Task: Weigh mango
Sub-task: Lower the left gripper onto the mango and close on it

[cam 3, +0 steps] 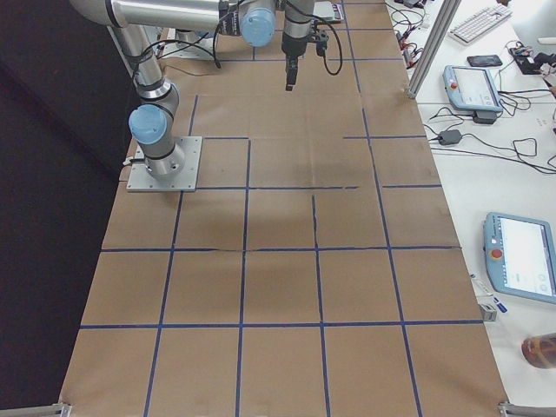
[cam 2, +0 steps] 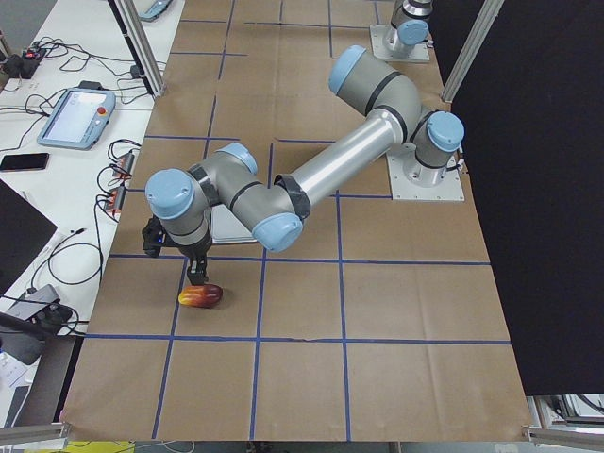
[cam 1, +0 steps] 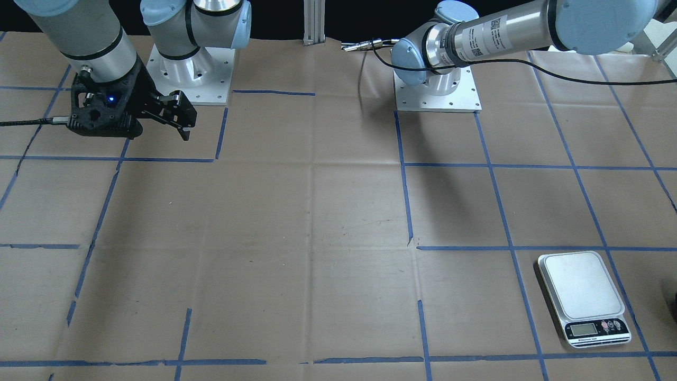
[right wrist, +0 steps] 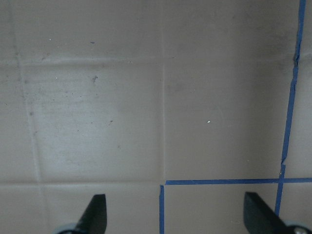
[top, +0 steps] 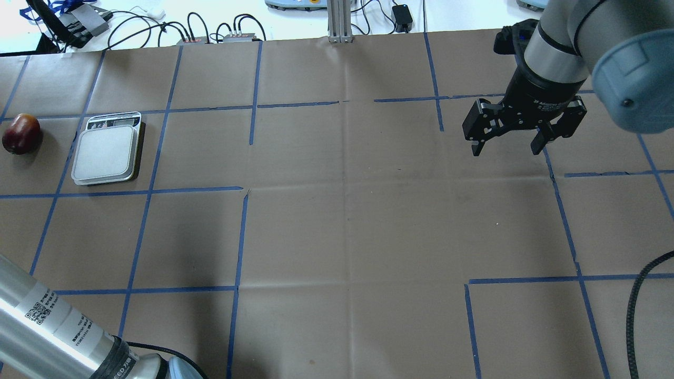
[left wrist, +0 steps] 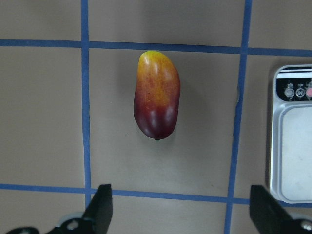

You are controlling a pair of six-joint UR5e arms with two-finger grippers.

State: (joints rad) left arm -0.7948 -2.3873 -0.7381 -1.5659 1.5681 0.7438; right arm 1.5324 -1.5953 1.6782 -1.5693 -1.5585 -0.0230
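The robot's left gripper will close on the dark red middle (cam 1: 675, 307) (left wrist: 157, 100) of the mango beside the scale, leaving the mango's yellow end free.
The mango (left wrist: 157, 95), dark red shading to yellow-orange at its far end, lies on the brown paper table left of the scale (left wrist: 292, 131). It also shows at the overhead view's left edge (top: 21, 134), beside the scale (top: 107, 152). My left gripper (left wrist: 180, 207) hangs open and empty above the table just short of the mango, which lies centred ahead of its jaws. In the exterior left view it hovers right over the mango (cam 2: 200, 296). My right gripper (top: 505, 151) is open and empty above bare table at the far right.
The silver scale (cam 1: 584, 296) has an empty platform and its display faces away from the robot. Blue tape lines grid the paper. Cables and teach pendants (cam 3: 473, 82) lie beyond the table's far edge. The arm bases (cam 1: 436, 87) stand at the robot's side.
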